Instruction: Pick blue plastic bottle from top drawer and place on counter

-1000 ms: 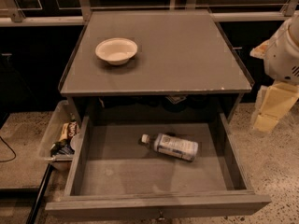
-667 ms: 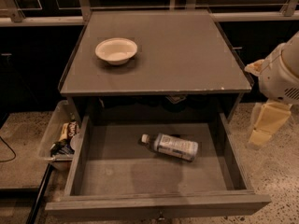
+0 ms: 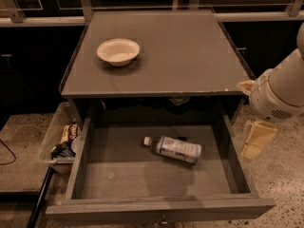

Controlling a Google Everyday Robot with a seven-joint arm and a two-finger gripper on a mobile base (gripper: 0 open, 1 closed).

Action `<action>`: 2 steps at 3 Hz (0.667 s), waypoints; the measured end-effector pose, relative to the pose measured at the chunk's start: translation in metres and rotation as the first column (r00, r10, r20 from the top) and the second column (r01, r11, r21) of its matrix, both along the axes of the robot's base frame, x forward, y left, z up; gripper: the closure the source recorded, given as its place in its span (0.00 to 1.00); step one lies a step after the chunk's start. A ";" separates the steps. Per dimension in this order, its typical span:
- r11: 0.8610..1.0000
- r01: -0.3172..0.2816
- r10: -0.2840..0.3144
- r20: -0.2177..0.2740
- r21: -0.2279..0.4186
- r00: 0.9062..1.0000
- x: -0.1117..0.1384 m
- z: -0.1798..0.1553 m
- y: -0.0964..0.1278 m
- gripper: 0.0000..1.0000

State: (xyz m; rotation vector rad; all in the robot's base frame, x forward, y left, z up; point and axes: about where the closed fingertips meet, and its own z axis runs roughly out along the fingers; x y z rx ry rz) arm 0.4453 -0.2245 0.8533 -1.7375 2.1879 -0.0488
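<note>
I will grip the bottom end (image 3: 192, 152) of the blue plastic bottle, opposite its white cap.
The blue plastic bottle (image 3: 176, 149) lies on its side in the middle of the open top drawer (image 3: 114, 175), white cap pointing left. The drawer is pulled out towards me, and nothing else lies on its bare bottom. The counter (image 3: 190, 56) is the flat grey-brown cabinet top above it. My gripper (image 3: 255, 137) hangs from the white arm (image 3: 280, 91) at the right, just outside the drawer's right wall and to the right of the bottle, holding nothing.
A white bowl (image 3: 118, 51) stands on the counter's back left part. A clear plastic bin of snack packets (image 3: 61, 139) sits on the floor left of the drawer. Speckled stone floor (image 3: 285, 175) lies to the right. Dark cabinets stand behind.
The arm and gripper have moved left and down, closer to the drawer's right wall. The bottle and bowl have not moved.
</note>
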 end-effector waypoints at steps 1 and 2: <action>1.000 0.010 -0.010 -0.021 0.026 1.000 0.002 -0.030 0.007 0.00; 0.995 0.003 0.001 -0.033 0.105 0.999 0.008 -0.080 0.022 0.00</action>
